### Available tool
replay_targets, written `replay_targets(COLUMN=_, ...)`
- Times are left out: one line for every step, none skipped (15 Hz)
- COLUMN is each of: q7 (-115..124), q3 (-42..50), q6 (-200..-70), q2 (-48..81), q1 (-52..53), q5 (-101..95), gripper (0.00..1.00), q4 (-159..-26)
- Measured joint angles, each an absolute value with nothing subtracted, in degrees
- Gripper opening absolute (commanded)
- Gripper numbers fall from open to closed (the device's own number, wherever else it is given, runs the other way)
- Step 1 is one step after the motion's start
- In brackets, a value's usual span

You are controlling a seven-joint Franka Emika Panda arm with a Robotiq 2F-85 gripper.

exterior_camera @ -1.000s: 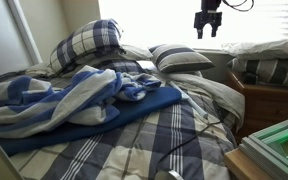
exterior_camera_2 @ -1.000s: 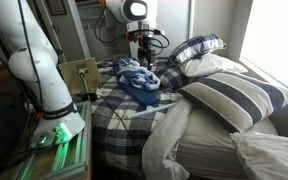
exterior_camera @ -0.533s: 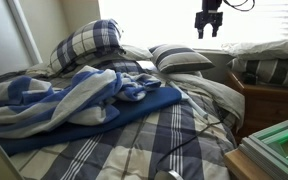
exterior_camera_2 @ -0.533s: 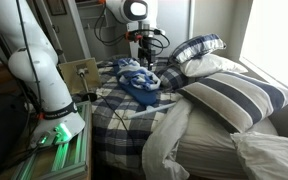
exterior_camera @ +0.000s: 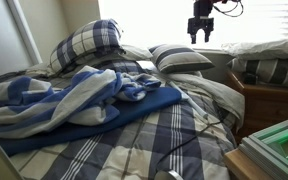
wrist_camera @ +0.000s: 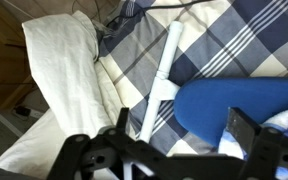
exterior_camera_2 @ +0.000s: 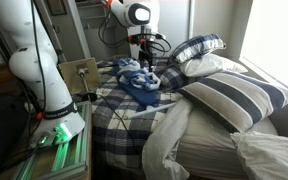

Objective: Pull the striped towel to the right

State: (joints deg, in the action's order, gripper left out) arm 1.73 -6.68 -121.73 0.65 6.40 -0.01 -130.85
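Observation:
My gripper is still to close on the striped towel. Next, I move it to the striped towel's end (exterior_camera: 152,80) (wrist_camera: 282,122) nearest the blue ironing board's rounded end, on the pillow side, and close it there.
The striped towel (exterior_camera: 59,100), blue and white, lies crumpled on a plain blue ironing board on the plaid bed. It also shows in an exterior view (exterior_camera_2: 134,72). My gripper (exterior_camera: 201,36) hangs high above the bed, well off the towel, near the pillows. In an exterior view it is above the blue heap (exterior_camera_2: 145,62). In the wrist view the jaws (wrist_camera: 179,130) are open and empty, over the edge of the blue ironing board.
Plaid and striped pillows (exterior_camera: 89,42) (exterior_camera: 179,58) lie at the head of the bed. A wooden nightstand (exterior_camera: 269,100) and a green-lit unit (exterior_camera: 279,145) stand beside it. A white duvet (wrist_camera: 64,70) hangs off the bed. The arm's base (exterior_camera_2: 61,126) stands by the bed.
My gripper has shifted slightly to the left in an exterior view, still high above the bed. The towel has not moved.

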Motion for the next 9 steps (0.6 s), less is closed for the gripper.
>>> replay_targets(q7=1.7, q3=-7.3, q6=-121.9, q2=2.7, q1=7.0, q5=0.0, gripper=1.0, q4=-129.4)
replay_targets(q7=1.8, q3=-8.0, q6=-122.0, q2=4.9, q1=7.7, q5=0.0, gripper=1.0, q4=-127.7)
replay_targets(q7=2.2, q3=-8.6, q6=-122.1, q2=7.1, q1=8.4, q5=0.0, gripper=1.0, q4=-125.9)
replay_targets(q7=3.1, q3=-9.1, q6=-122.2, q2=9.4, q1=9.0, q5=0.2, gripper=1.0, q4=-124.1)
replay_targets(q7=5.0, q3=-9.4, q6=-122.5, q2=11.6, q1=9.7, q5=0.3, gripper=1.0, q4=-122.4)
replay_targets(q7=7.2, q3=-9.5, q6=-122.9, q2=13.8, q1=10.4, q5=0.4, gripper=1.0, q4=-120.8)
replay_targets(q7=9.5, q3=-9.6, q6=-123.4, q2=15.8, q1=11.0, q5=0.9, gripper=1.0, q4=-119.3)
replay_targets(q7=12.0, q3=-9.6, q6=-124.6, q2=17.8, q1=11.5, q5=1.0, gripper=1.0, q4=-117.9)
replay_targets(q7=14.4, q3=-9.5, q6=-126.1, q2=19.8, q1=12.0, q5=1.0, gripper=1.0, q4=-116.7)
